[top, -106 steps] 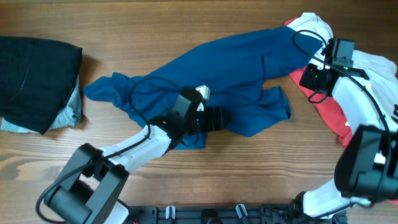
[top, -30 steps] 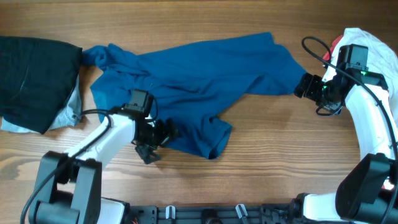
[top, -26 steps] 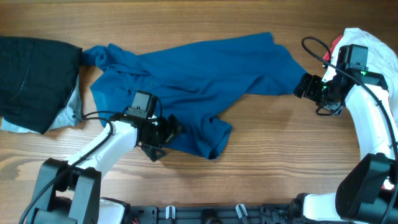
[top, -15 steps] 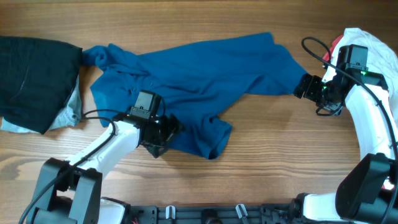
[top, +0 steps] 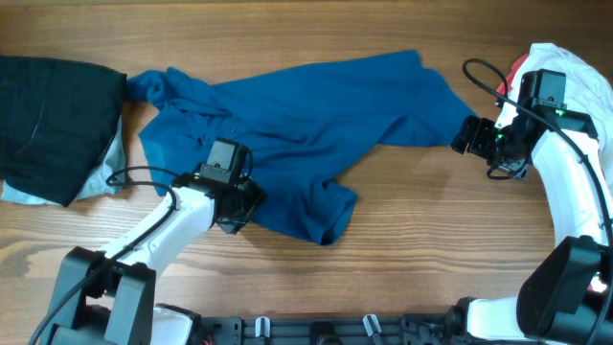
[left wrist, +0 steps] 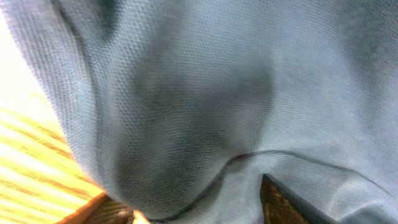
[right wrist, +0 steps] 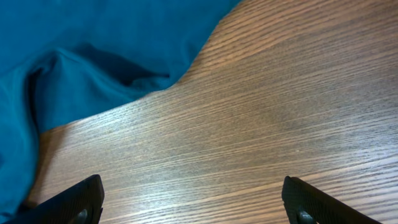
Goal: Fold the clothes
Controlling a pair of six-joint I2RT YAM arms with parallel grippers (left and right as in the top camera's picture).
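The left gripper's fingers straddle a thick bulge of the blue shirt, so the left gripper will close and pinch the shirt's edge (left wrist: 84,146) before both grippers lift the shirt.
A blue shirt (top: 306,105) lies spread and rumpled across the middle of the wooden table (top: 421,240). My left gripper (top: 241,203) is at the shirt's lower front edge, its jaws partly drawn together on a fold of the fabric. The left wrist view is filled by the blue shirt (left wrist: 205,93) bulging between the fingers of the left gripper (left wrist: 186,214). My right gripper (top: 460,134) stands open just off the shirt's right end. In the right wrist view the right gripper (right wrist: 193,205) has bare wood between its fingers, and the shirt (right wrist: 93,56) lies up to the left.
A black garment (top: 53,115) lies piled at the far left over a light blue one (top: 110,177). White and red clothes (top: 575,57) are heaped at the far right, behind the right arm. The table's front edge runs along the bottom.
The left gripper moved left onto the shirt's lower edge and its jaws have narrowed around the cloth. The right arm has opened its gripper, let go of the shirt and moved up and aside.
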